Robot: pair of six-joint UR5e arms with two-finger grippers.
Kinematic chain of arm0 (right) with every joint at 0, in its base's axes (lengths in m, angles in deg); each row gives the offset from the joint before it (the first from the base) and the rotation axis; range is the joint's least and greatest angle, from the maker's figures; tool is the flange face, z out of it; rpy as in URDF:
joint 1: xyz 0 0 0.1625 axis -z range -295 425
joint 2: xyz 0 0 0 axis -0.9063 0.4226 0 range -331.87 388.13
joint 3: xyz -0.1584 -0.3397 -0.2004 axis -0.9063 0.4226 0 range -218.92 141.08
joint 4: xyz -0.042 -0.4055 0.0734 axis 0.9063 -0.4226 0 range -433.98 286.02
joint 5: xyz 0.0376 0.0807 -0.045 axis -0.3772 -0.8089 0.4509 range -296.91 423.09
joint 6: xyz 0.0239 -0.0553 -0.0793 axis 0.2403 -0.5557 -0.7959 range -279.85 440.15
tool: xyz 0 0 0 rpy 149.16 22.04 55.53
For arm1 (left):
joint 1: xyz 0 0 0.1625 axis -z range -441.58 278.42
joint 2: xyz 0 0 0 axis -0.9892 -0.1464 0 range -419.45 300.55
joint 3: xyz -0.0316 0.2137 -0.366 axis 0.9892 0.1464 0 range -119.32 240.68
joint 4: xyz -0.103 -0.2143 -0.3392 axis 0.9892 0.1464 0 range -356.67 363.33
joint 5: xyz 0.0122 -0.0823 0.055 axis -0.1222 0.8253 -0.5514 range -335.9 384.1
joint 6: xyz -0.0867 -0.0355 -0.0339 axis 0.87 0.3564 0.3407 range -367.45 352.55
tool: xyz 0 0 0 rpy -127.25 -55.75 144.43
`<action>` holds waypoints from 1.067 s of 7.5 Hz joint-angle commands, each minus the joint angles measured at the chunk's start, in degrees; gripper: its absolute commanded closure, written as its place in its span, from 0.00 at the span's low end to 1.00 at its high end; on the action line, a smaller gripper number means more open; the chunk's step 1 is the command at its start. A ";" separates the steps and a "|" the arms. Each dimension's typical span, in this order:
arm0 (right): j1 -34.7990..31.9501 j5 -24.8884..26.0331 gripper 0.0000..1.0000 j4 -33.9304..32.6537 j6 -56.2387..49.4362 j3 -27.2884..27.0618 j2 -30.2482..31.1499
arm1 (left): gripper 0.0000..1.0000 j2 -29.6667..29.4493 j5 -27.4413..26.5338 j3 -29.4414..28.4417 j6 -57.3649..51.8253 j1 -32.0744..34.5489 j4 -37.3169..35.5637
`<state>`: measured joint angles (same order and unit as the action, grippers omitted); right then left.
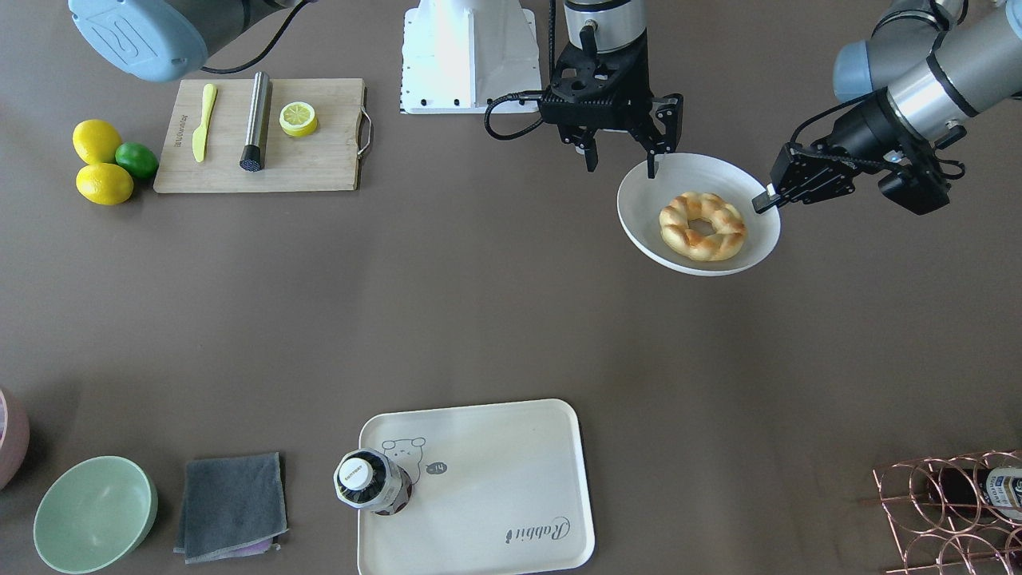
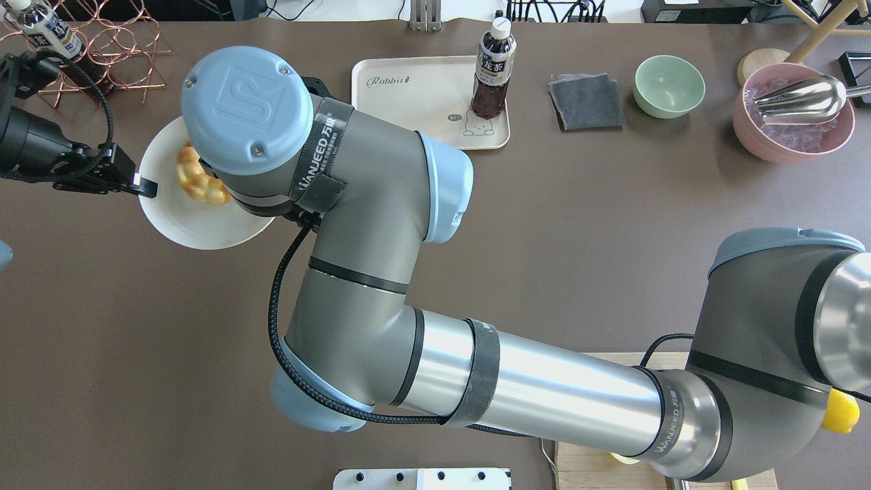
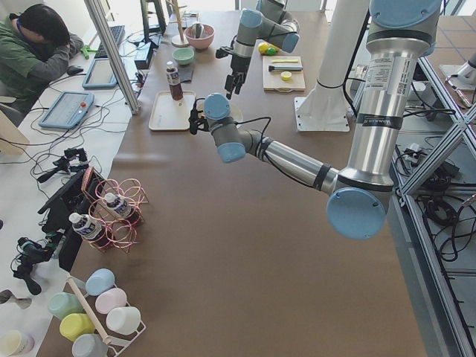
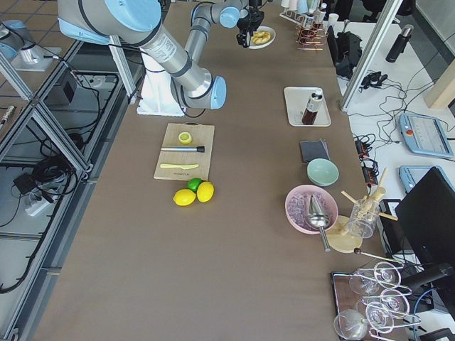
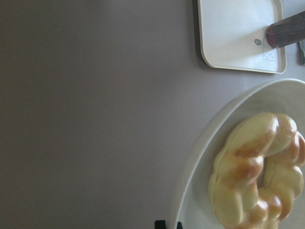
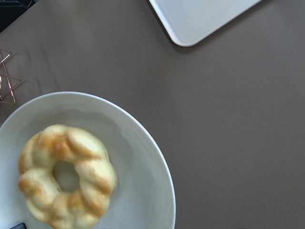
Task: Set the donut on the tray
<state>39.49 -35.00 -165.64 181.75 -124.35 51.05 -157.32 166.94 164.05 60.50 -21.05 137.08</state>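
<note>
My left gripper is going to set the white plate down on the cream tray's bare surface [image 1: 505, 490] [image 5: 231, 27] beside the dark bottle and let go.
The donut [image 1: 703, 226], a golden braided ring, lies in a round white plate [image 1: 663, 184]. It also shows in the overhead view [image 2: 194, 180] and in both wrist views [image 5: 257, 171] [image 6: 66, 176]. My left gripper [image 1: 764, 200] is shut on the plate's rim [image 2: 146, 204]. My right gripper [image 1: 621, 164] is open and empty, hovering at the plate's edge nearest the robot base; the arm hides it from overhead. The cream tray [image 1: 495, 471] [image 2: 422, 95] lies across the table, with a dark bottle [image 1: 371, 481] standing on its bear corner.
A wooden cutting board [image 1: 319, 160] carries a yellow knife, a steel cylinder and a lemon half [image 1: 298, 118]. Lemons and a lime [image 1: 137, 159] lie beside it. A green bowl [image 1: 94, 515], a grey cloth [image 1: 231, 503] and a copper wire rack [image 1: 950, 511] stand near the tray's edge of the table.
</note>
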 commanded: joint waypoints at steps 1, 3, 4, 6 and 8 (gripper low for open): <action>-3.21 -5.07 0.00 -3.24 -3.92 -7.94 4.65 | 1.00 -7.91 -4.66 -4.82 1.47 -0.33 -7.07; -7.34 -7.99 0.00 -5.37 -12.87 -17.17 13.50 | 1.00 -14.85 -9.56 -11.40 11.09 -3.48 -7.71; -11.54 -12.18 0.00 -5.03 -18.48 -19.30 18.25 | 1.00 -19.50 -10.38 -17.52 20.37 -4.19 -7.36; -17.18 -15.72 0.00 -4.85 -28.77 -19.41 23.63 | 1.00 -27.34 -17.61 -26.08 34.45 -7.24 -7.45; -24.20 -21.16 0.00 -4.94 -44.29 -19.15 31.61 | 1.00 -33.06 -25.75 -32.59 43.46 -10.43 -7.01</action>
<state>21.01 -52.20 -170.55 150.46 -143.59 75.95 -185.72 146.73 136.88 96.13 -29.27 129.75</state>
